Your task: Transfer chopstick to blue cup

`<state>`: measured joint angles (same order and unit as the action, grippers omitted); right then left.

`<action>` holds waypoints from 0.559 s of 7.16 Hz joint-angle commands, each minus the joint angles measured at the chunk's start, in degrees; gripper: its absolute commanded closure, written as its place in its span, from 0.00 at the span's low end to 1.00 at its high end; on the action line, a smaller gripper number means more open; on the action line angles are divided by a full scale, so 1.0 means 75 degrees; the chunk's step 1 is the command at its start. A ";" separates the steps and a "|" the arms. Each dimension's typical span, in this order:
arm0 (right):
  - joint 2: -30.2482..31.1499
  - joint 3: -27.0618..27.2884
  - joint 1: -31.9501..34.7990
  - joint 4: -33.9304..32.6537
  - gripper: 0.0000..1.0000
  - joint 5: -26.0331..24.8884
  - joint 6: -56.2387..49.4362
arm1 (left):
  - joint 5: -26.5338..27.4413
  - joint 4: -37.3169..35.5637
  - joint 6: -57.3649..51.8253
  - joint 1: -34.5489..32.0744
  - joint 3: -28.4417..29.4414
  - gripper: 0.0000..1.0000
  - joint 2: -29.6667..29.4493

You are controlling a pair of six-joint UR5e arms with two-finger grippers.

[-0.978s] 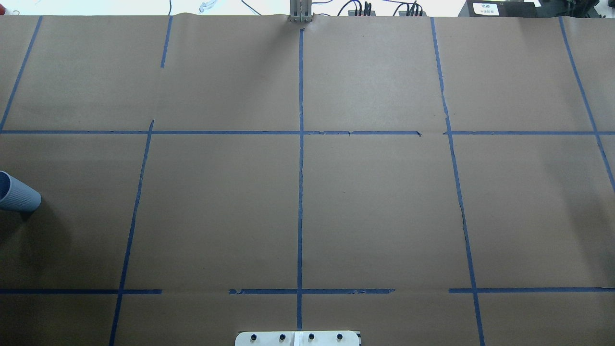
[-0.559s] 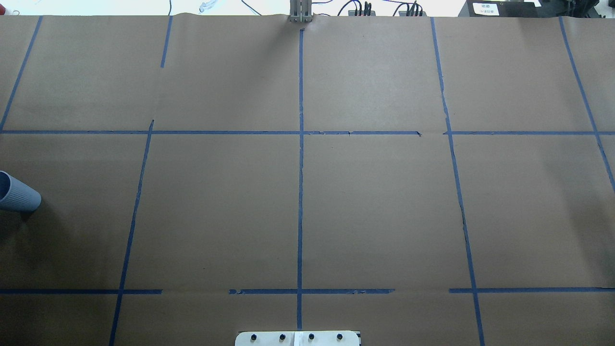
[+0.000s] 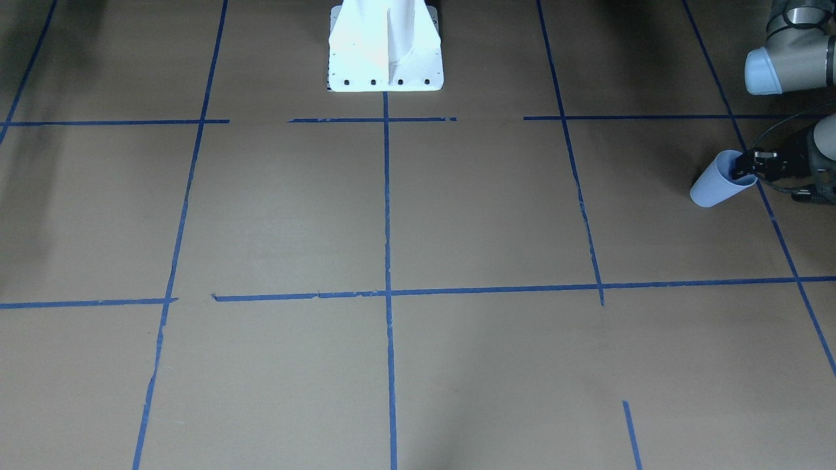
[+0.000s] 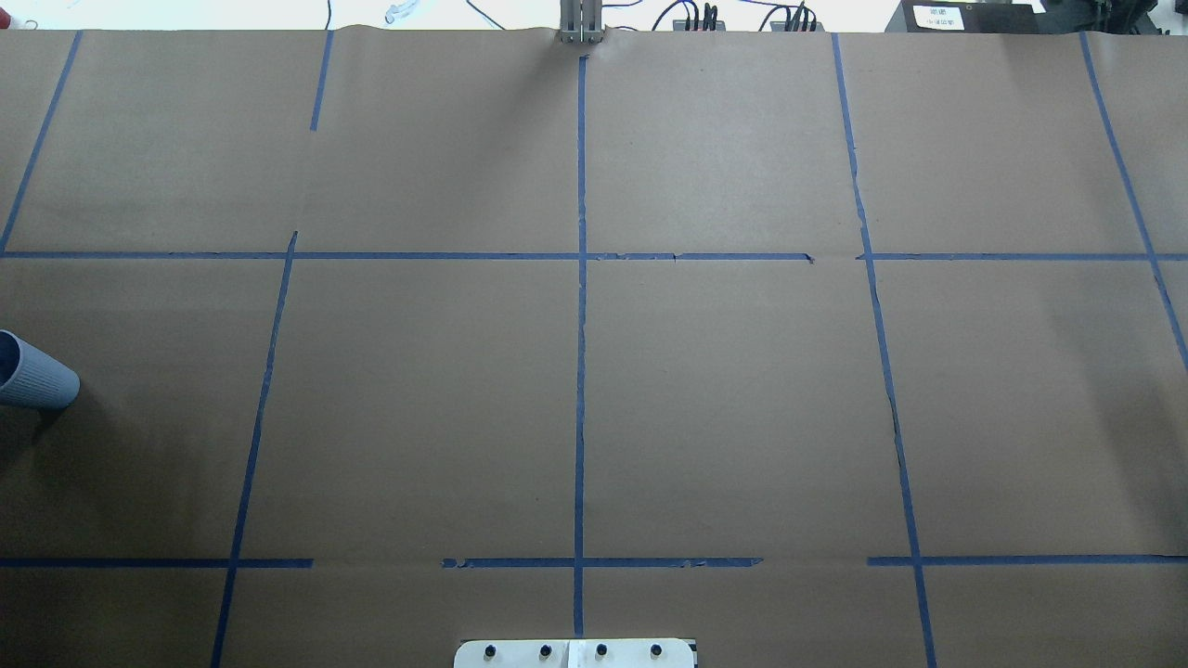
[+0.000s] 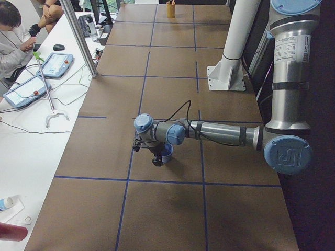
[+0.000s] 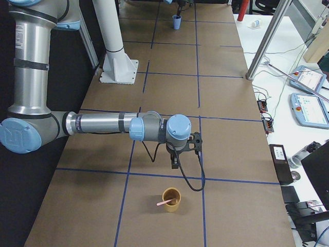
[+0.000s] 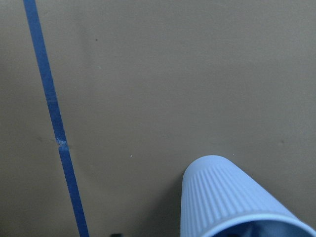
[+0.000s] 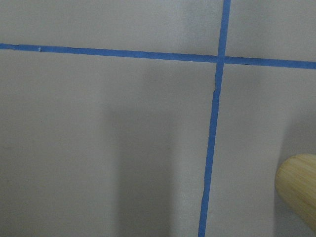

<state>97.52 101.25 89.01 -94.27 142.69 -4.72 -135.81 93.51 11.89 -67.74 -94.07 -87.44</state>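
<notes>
Next, I set the blue cup on the tape line running out from the white robot base (image 3: 389,209) with my left gripper.
The ribbed light-blue cup (image 3: 715,186) stands near the table's left end. It also shows in the overhead view (image 4: 32,374), the left wrist view (image 7: 232,197) and far off in the exterior right view (image 6: 176,21). My left gripper (image 3: 742,172) is closing on the blue cup's rim, with one finger inside. The pale-pink chopstick (image 6: 166,202) leans in a tan bamboo cup (image 6: 171,199) at the table's right end. My right gripper (image 6: 175,160) hangs just behind that cup, above the table. I cannot tell whether it is open or shut.
The white robot base (image 3: 385,46) stands at the middle of the near table edge. Blue tape lines (image 4: 580,325) divide the brown paper. The tan cup's edge shows in the right wrist view (image 8: 298,190). An operator (image 5: 13,36) and tablets sit beside the table.
</notes>
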 commanded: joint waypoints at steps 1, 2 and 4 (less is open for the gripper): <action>-0.0007 -0.0128 -0.0009 -0.0004 0.00 0.0239 -0.0004 | -0.0020 0.0000 0.0032 0.0009 -0.0020 1.00 -0.0061; -0.0019 -0.0198 -0.0009 -0.0016 0.00 0.0391 0.0008 | -0.0542 -0.0011 0.0078 0.0009 0.0015 1.00 -0.0281; -0.0042 -0.0234 -0.0009 -0.0016 0.00 0.0592 0.0031 | -0.1740 -0.0023 0.2318 0.0009 -0.0323 1.00 -0.1320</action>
<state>97.31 99.67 88.95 -94.39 146.45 -4.55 -144.63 93.38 20.29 -67.67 -95.11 -92.50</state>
